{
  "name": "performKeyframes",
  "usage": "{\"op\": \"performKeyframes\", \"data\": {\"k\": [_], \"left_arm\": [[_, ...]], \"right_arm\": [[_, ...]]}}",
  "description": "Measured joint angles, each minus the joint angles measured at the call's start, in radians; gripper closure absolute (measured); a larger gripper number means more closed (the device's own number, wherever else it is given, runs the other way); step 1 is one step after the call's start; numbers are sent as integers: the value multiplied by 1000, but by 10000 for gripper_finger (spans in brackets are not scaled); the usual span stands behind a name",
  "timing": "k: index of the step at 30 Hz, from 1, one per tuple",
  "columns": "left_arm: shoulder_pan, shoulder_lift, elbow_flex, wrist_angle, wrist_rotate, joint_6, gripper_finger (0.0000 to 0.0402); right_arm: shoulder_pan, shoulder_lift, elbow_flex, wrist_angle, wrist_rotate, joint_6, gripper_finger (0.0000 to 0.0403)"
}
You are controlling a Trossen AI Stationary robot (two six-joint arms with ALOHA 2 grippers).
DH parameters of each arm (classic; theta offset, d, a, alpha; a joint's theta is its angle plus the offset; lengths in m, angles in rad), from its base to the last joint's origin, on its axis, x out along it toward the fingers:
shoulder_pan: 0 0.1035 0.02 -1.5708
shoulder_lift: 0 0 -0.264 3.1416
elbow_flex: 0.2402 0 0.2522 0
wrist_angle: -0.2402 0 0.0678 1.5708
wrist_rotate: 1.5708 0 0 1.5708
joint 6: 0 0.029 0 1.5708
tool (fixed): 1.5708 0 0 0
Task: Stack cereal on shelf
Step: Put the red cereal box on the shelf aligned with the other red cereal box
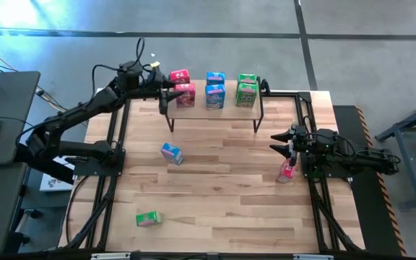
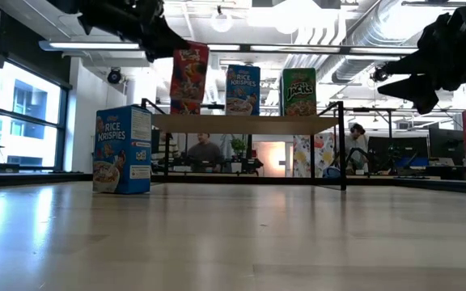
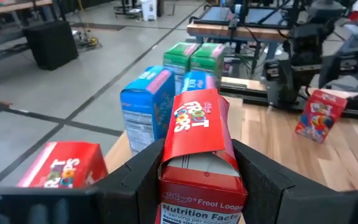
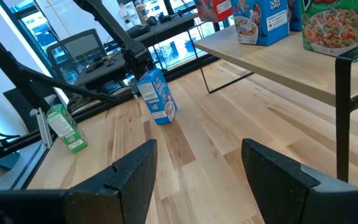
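Note:
I will use my left gripper to set the red Froot Loops box down on the shelf (image 1: 183, 103) in front of the other red box.
The small wooden shelf (image 1: 215, 110) stands at the table's far edge. It carries a red box (image 1: 180, 76), two blue boxes (image 1: 215, 87) and two green boxes (image 1: 247, 88). My left gripper (image 1: 170, 94) is shut on a second red Froot Loops box (image 3: 197, 143) at the shelf's left end. My right gripper (image 1: 283, 141) is open and empty above the table's right side, near a red box (image 1: 287, 170) that stands on the table. A blue box (image 1: 172, 153) stands left of centre. A green box (image 1: 149, 219) stands near the front left. My left gripper pinches the red box between its two fingers (image 3: 135, 177), one on each of two opposite sides (image 3: 171, 180). The fingers come level from the table's left. The box is upright with its bottom held above the shelf top (image 2: 186, 111).
The shelf's thin black legs (image 1: 260, 115) stand on the tabletop. Black frame rails (image 1: 114, 144) run along the table's left and right sides. Bare wood (image 1: 222, 188) lies between the loose boxes. People sit in the room behind the shelf (image 2: 205, 149).

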Motion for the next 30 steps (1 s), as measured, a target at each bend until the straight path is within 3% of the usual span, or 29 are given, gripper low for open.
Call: {"op": "performKeyframes", "data": {"k": [30], "left_arm": [[94, 85, 0, -19, 0, -5, 241]], "right_arm": [[0, 0, 0, 0, 0, 0, 176]]}}
